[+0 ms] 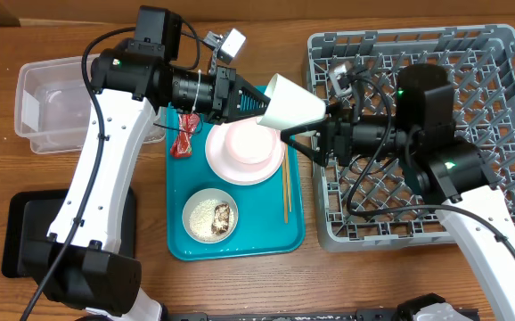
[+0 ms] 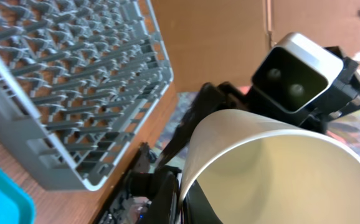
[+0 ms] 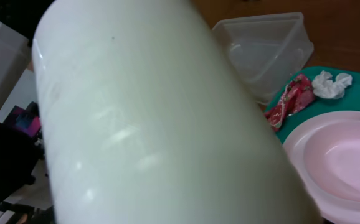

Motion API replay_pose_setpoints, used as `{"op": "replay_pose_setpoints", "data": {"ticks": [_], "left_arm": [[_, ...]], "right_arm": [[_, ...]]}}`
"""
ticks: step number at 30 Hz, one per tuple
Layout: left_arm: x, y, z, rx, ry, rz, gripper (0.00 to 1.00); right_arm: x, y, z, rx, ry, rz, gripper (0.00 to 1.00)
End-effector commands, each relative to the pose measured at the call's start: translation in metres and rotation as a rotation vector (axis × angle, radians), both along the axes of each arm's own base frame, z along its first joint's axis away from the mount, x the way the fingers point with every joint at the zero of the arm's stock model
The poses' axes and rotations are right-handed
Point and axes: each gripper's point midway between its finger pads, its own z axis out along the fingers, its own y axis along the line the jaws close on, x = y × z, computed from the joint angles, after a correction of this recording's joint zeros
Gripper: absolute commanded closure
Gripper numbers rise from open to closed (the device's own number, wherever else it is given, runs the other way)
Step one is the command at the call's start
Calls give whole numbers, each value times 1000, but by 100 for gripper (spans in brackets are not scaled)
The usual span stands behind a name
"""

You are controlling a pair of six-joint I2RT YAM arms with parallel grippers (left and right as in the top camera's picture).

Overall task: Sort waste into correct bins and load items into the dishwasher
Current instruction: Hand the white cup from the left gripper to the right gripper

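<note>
The white cup's rim is in my left gripper short of the dish rack, so next my right gripper grabs the narrow end (image 1: 314,110) and carries the cup over.
A white cup (image 1: 289,102) hangs on its side above the teal tray (image 1: 182,245), between both grippers. My left gripper (image 1: 250,100) is shut on its rim; the left wrist view shows the rim pinched between the fingers (image 2: 180,193) and the cup's inside (image 2: 279,168). My right gripper (image 1: 315,125) has its fingers on either side of the cup's narrow end. The cup's outer wall (image 3: 155,124) fills the right wrist view and hides those fingers. The grey dish rack (image 1: 498,116) lies to the right.
On the tray are a pink plate (image 1: 244,156), a bowl of food scraps (image 1: 208,216), chopsticks (image 1: 285,192), a red wrapper (image 1: 184,143) and a crumpled tissue (image 3: 331,84). A clear container (image 1: 53,98) and a black bin (image 1: 26,232) stand at the left.
</note>
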Motion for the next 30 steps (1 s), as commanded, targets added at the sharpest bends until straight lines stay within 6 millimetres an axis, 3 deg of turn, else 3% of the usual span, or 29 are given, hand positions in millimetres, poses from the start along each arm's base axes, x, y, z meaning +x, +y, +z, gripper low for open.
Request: {"op": "replay_pose_setpoints", "data": {"ticks": [1,2,3,7,14,19,25,30], "left_arm": [[-10,-9,14,-46,-38,-49,96],[-11,-9,13,-45,-31,-50,96],[-12,-9,14,-50,-24,-53,96],[-21,-11,30,-144,1,-98,96],[-22,-11,32,-155,4,-103,96],[-20,-11,33,-159,-16,-104,96],[-18,-12,34,-161,-34,-105,96],[-17,-12,32,-152,-37,-101,96]], "right_arm": [[-10,10,19,33,-58,56,13],[-9,10,21,37,-71,56,4],[-8,10,23,40,-84,54,2],[-2,4,38,83,-161,63,2],[3,-3,52,122,-187,57,14],[12,-21,55,145,-145,23,14],[-3,-10,59,165,-150,104,15],[-11,0,60,170,-159,138,26]]}}
